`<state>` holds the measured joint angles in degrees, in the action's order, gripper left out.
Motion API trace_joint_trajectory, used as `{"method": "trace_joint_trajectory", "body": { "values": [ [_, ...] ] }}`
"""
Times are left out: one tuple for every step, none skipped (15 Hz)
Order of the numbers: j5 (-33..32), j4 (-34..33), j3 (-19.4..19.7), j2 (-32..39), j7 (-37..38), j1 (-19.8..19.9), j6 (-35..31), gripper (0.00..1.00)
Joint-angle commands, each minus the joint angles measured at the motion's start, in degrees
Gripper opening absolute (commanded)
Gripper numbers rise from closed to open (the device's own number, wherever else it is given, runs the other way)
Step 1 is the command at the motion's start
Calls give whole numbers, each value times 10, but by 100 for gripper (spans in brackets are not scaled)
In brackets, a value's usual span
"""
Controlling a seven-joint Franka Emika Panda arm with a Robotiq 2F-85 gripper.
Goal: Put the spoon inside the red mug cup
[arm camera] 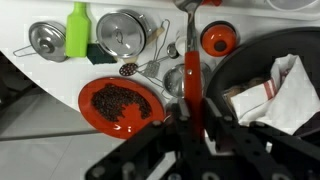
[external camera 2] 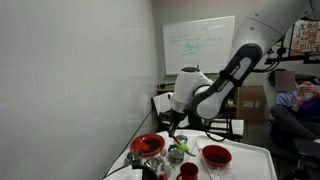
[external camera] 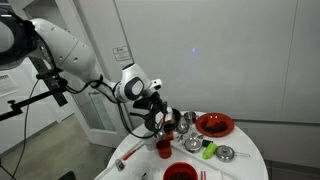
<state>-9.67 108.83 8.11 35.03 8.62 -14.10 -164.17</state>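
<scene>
The robot's gripper needs to let go of the spoon inside the red mug cup (external camera: 164, 147) that stands beside the wide red bowl.
My gripper (arm camera: 190, 112) is shut on the red handle of the spoon (arm camera: 190, 72). The spoon's metal bowl points away from the jaws, toward the top edge of the wrist view. A small red lidded pot (arm camera: 218, 38) stands upright just right of the spoon's far end, its black knob showing. In both exterior views the gripper (external camera: 163, 110) (external camera 2: 175, 128) hangs above the round white table, with the red mug cup (external camera: 163, 148) (external camera 2: 187, 171) off to the side, nearer the camera.
A red plate with dark crumbs (arm camera: 120, 105) lies left of the spoon. A metal pot (arm camera: 122, 32), a green object (arm camera: 78, 30) and a small metal cup (arm camera: 45, 38) stand beyond it. A black bowl with a cloth (arm camera: 270, 90) is at the right. A wide red bowl (external camera 2: 215, 155) sits nearby.
</scene>
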Motion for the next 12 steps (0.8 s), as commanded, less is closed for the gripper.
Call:
{"method": "trace_joint_trajectory", "body": {
  "values": [
    [-22,-13,43,23,48,-35,-39,9],
    [-10,-15,41,28,53,-33,-42,9],
    [-6,-16,48,33,63,-38,-51,9],
    [0,-15,52,38,76,-41,-62,9],
    [6,-15,59,43,88,-46,-73,9],
    [10,-16,65,49,99,-50,-83,9],
    [15,-16,73,54,107,-56,-91,9],
    [19,-17,81,59,116,-62,-99,9],
    [25,-18,88,64,123,-67,-105,9],
    [30,-18,95,69,128,-72,-110,9],
    [36,-18,100,72,132,-76,-111,9],
    [43,-17,100,75,133,-77,-109,9]
  ]
}}
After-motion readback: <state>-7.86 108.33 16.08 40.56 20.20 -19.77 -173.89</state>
